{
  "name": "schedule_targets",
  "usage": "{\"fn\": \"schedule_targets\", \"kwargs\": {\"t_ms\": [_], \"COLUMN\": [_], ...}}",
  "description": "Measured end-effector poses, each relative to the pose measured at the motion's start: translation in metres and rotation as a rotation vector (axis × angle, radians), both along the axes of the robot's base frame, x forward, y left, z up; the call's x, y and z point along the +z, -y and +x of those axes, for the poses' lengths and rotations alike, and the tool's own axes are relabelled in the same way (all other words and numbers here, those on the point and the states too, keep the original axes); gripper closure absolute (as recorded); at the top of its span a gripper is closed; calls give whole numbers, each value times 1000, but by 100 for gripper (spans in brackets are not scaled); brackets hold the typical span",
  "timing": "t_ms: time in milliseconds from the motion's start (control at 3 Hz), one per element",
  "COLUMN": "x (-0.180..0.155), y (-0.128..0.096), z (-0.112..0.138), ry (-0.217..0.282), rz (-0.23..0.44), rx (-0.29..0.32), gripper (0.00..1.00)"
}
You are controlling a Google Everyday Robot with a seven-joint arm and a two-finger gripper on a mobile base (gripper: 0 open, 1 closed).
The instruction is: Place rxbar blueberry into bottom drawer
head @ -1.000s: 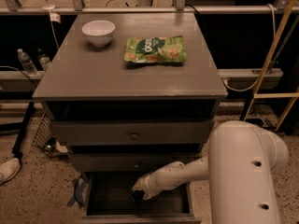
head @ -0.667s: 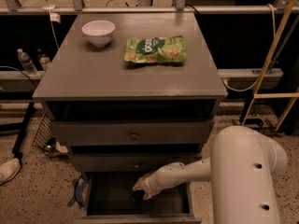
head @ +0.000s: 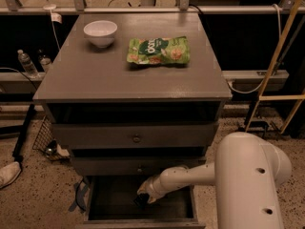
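Note:
Next, I release the rxbar blueberry from my gripper near the middle of the open bottom drawer's dark bottom (head: 146,203).
The bottom drawer (head: 95,204) of the grey cabinet stands pulled open at the floor, and its inside is dark. My white arm reaches in from the right. The gripper (head: 142,200) is low inside the drawer, near its middle, pointing down and to the left. The rxbar blueberry does not show; the dark gripper end and the drawer's shadow hide whatever is there.
On the cabinet top (head: 95,75) sit a white bowl (head: 100,33) and a green snack bag (head: 158,50). Two shallower drawers with knobs (head: 136,139) are closed above. A wire basket (head: 44,136) and a shoe (head: 8,172) lie on the floor at left.

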State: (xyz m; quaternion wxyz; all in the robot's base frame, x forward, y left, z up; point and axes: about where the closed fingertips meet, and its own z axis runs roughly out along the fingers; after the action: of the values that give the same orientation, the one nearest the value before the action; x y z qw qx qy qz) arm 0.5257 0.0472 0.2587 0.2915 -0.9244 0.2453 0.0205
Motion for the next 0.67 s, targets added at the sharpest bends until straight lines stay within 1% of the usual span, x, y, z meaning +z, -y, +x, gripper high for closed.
{"fn": "schedule_targets", "kwargs": {"t_ms": [333,667], "x": [-17,-27], "y": [10,16], "z": [2,2], "ry": [-25,-43], "rz": [-25,-36], "rx": [-20,-36], "gripper": [100,100]}}
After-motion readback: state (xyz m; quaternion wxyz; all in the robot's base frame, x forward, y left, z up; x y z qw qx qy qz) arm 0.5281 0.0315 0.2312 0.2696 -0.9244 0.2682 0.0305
